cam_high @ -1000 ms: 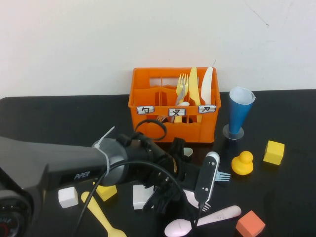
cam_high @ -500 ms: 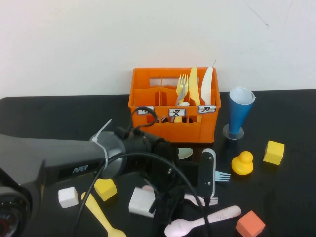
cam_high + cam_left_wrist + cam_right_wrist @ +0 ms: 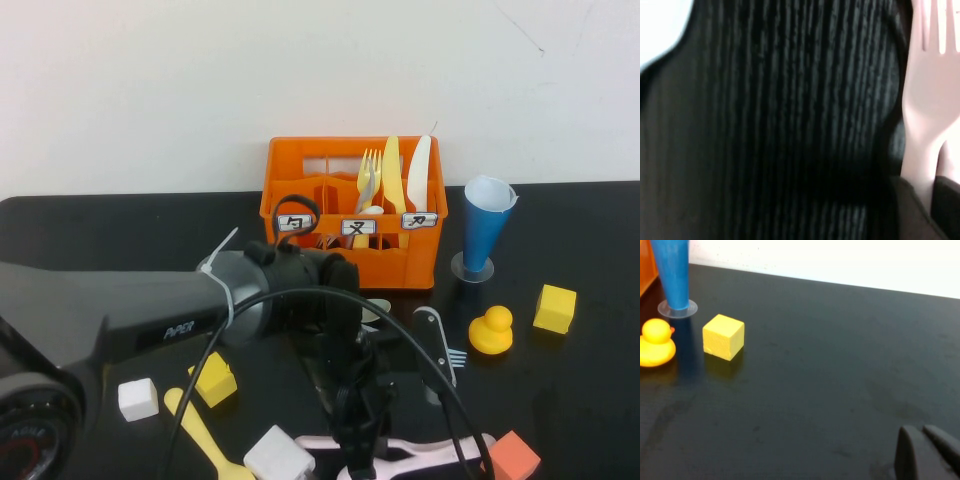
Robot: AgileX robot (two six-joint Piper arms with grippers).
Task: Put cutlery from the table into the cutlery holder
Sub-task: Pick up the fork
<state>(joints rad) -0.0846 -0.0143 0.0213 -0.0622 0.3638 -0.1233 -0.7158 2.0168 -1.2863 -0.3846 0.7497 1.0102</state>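
Note:
Next, my left gripper opens and closes on just the pink fork under it, nearer its head (image 3: 920,156), because other pink cutlery lies close against that fork.
The orange cutlery holder (image 3: 350,262) stands at the back centre with a yellow fork, a yellow knife and a white knife upright in it. My left gripper (image 3: 365,448) points down near the table's front edge. In the left wrist view it (image 3: 926,186) is shut on the handle of a pink fork (image 3: 926,100). Pink cutlery (image 3: 440,445) lies under it. A yellow spoon (image 3: 200,435), a light blue fork (image 3: 453,355) and a pale spoon (image 3: 378,308) lie on the black table (image 3: 100,260). My right gripper (image 3: 923,430) is shut, empty, low over bare table at the right.
A blue cone cup (image 3: 487,235) stands right of the crate. A yellow duck (image 3: 491,330), a yellow cube (image 3: 554,308), an orange cube (image 3: 515,455), a white cube (image 3: 137,398) and another yellow cube (image 3: 215,380) are scattered about. The left arm hides the table's middle.
My left arm has swung toward the front edge and tipped its gripper down onto the pink cutlery. The pink fork is now between its fingers.

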